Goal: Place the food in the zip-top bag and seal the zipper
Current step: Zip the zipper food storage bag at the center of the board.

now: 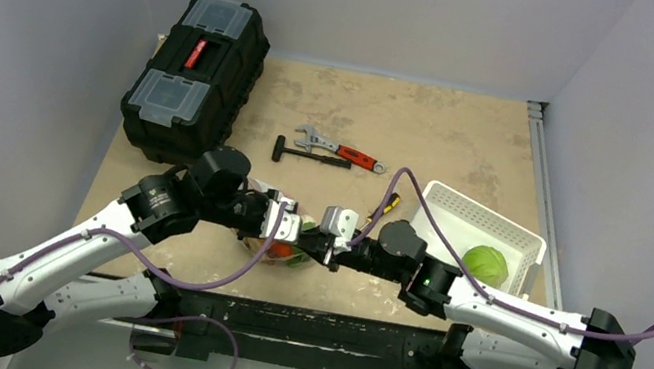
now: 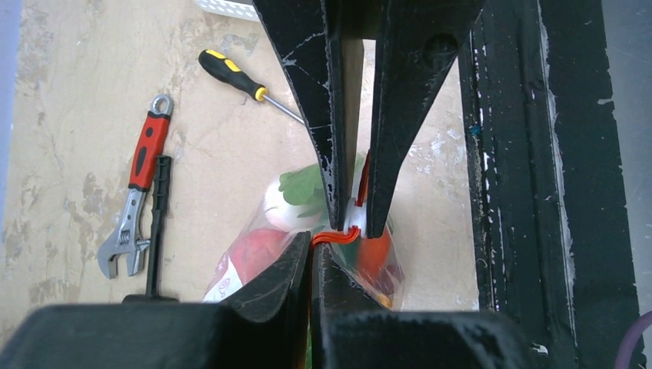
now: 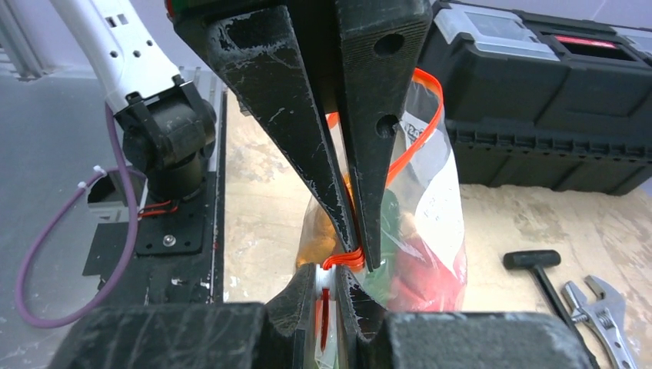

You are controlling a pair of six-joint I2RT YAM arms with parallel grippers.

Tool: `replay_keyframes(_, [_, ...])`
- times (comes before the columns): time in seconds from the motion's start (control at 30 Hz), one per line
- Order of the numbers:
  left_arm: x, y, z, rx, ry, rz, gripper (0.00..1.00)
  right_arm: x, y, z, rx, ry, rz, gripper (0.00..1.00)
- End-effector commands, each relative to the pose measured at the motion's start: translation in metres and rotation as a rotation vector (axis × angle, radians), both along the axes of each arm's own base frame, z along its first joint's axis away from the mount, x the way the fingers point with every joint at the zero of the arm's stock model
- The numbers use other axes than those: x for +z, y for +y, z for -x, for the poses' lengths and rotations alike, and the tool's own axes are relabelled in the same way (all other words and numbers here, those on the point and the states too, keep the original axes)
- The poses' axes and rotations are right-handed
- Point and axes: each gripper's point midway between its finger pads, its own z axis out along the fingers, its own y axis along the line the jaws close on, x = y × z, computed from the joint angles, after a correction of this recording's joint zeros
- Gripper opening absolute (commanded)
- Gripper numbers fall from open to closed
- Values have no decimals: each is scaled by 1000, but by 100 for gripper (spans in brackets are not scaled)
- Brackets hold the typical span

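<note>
Next, I let go of the white slider with my right gripper and grip the zipper's end [image 3: 324, 329] below it, because the orange-red zipper bunches between the slider and my left gripper.
The clear zip-top bag [image 3: 427, 231] hangs between my two grippers, just above the table near its front edge. It holds food: a white radish [image 2: 283, 209], a red piece [image 2: 250, 257], green leaves [image 2: 301, 184] and an orange piece [image 2: 375, 254]. My left gripper [image 2: 312, 246] is shut on the orange-red zipper strip [image 2: 334, 237]. My right gripper [image 3: 327, 278] is shut on the white slider [image 3: 321, 278], right beside the left fingertips [image 3: 355, 250]. In the top view the left gripper [image 1: 294, 233] and right gripper [image 1: 321, 242] meet above the bag [image 1: 282, 254].
A white slotted basket [image 1: 459, 218] at the right holds a green leafy ball [image 1: 486, 264]. A black toolbox [image 1: 194, 80] stands at the back left. A red-handled wrench [image 1: 339, 151], a black T-handle tool [image 1: 293, 150] and a screwdriver [image 2: 238, 77] lie behind the bag.
</note>
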Motion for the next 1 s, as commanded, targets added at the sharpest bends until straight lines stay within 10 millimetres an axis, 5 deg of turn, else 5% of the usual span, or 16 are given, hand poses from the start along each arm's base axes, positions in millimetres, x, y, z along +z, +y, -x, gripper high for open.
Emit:
replay_keyframes(0.0, [16, -13, 4, -60, -31, 76, 0, 57, -7, -19, -121, -67, -174, 2])
replay_keyframes(0.23, [16, -13, 4, -59, -34, 77, 0, 57, -23, -20, -167, -58, -191, 2])
replay_keyframes(0.97, [20, -13, 7, -68, -33, 94, 0, 51, 5, -17, -81, -59, -176, 9])
